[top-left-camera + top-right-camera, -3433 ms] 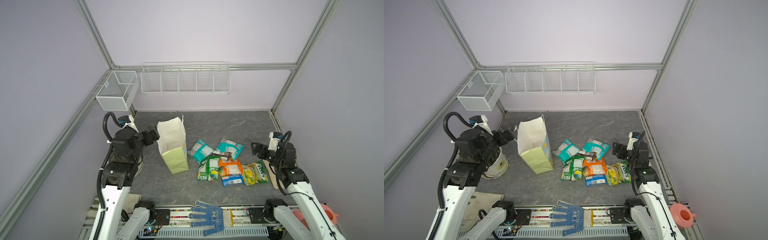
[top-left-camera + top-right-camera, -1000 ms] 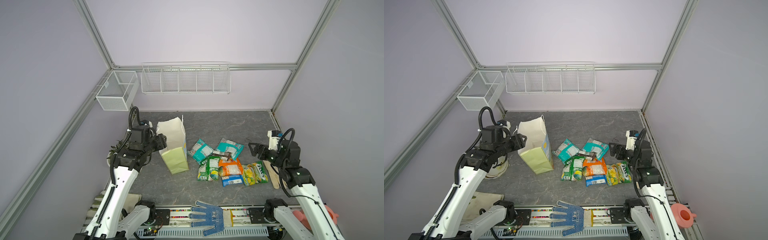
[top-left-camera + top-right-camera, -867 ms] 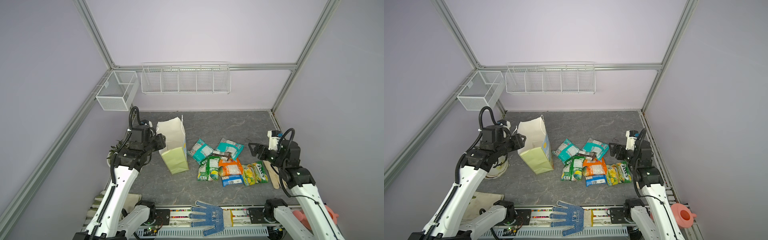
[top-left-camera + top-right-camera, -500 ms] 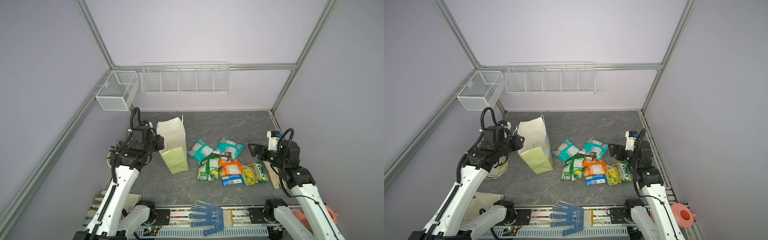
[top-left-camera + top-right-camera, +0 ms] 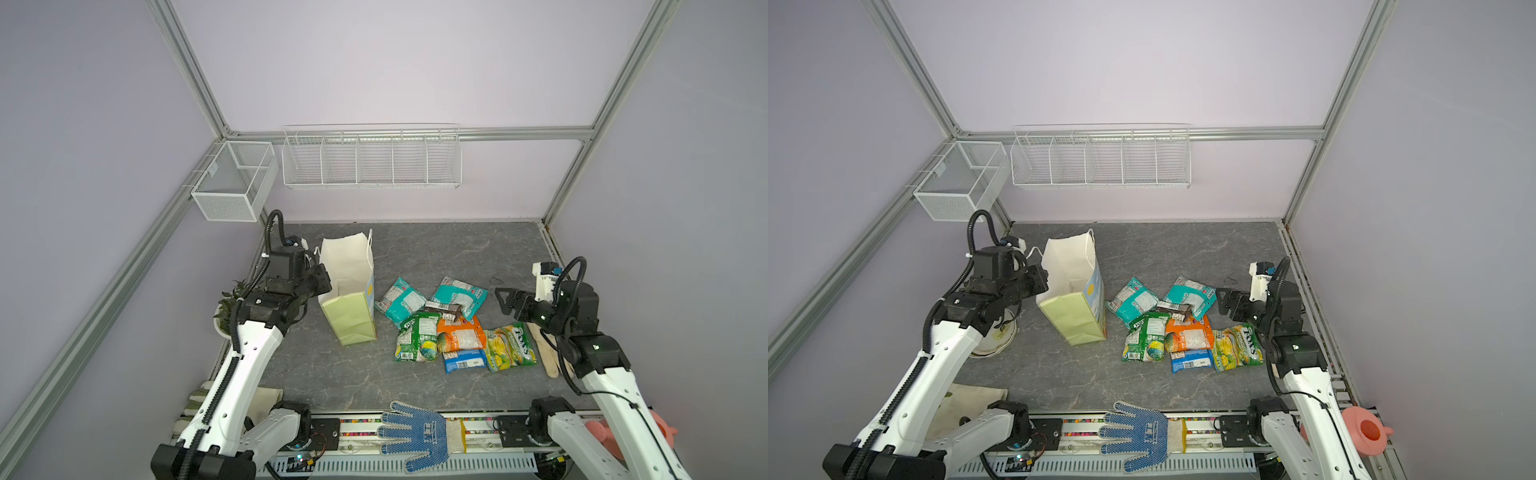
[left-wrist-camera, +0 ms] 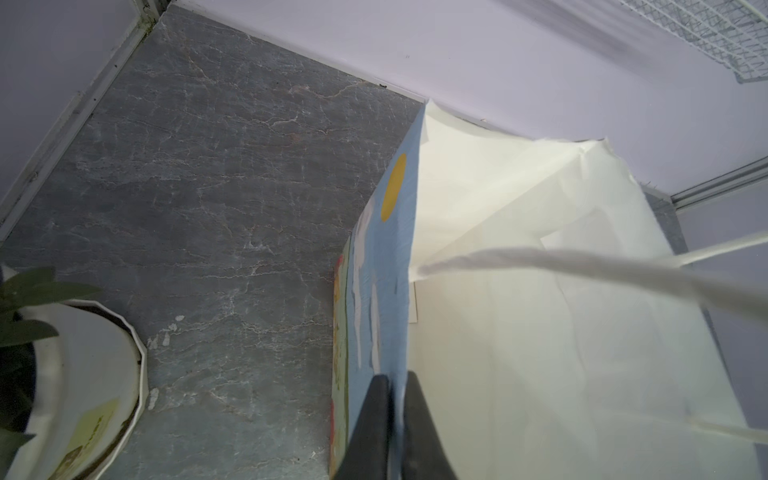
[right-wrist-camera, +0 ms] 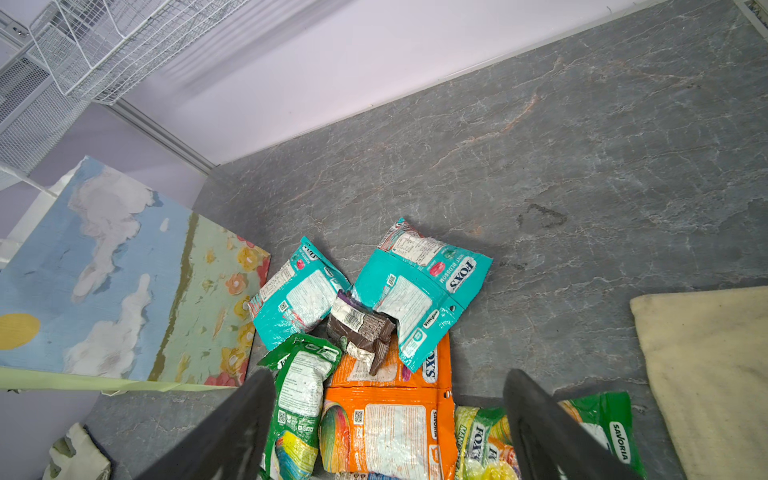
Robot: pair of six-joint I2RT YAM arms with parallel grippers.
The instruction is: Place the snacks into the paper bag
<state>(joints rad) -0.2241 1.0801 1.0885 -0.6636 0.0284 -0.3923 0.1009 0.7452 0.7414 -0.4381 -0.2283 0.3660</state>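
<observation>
I will move my right gripper next to the green packet's middle (image 5: 423,338) (image 7: 300,422), beside the orange packet, and close it there.
The paper bag (image 5: 348,266) (image 5: 1070,266) stands upright and open left of centre in both top views, white inside, with a pale green side panel. My left gripper (image 6: 394,379) (image 5: 322,282) is shut on the rim of the bag's blue printed left wall (image 6: 384,266). The snacks lie in a heap right of the bag: two teal packets (image 5: 402,300) (image 7: 419,291), a brown bar (image 7: 361,328), a green packet (image 7: 301,386), an orange one (image 7: 390,424), a blue one (image 5: 463,360) and a yellow-green one (image 5: 509,347). My right gripper (image 7: 390,374) (image 5: 503,301) hangs open above the heap's right side, holding nothing.
A potted plant (image 5: 226,307) in a white pot (image 6: 83,374) sits under my left arm. A cream cloth (image 7: 706,365) lies right of the snacks. A blue dotted glove (image 5: 415,432) rests on the front rail. White wire baskets (image 5: 370,160) hang on the back wall.
My left arm came in to the bag's left wall, and its jaws closed on the rim over the last second. The right gripper stayed open and hardly moved.
</observation>
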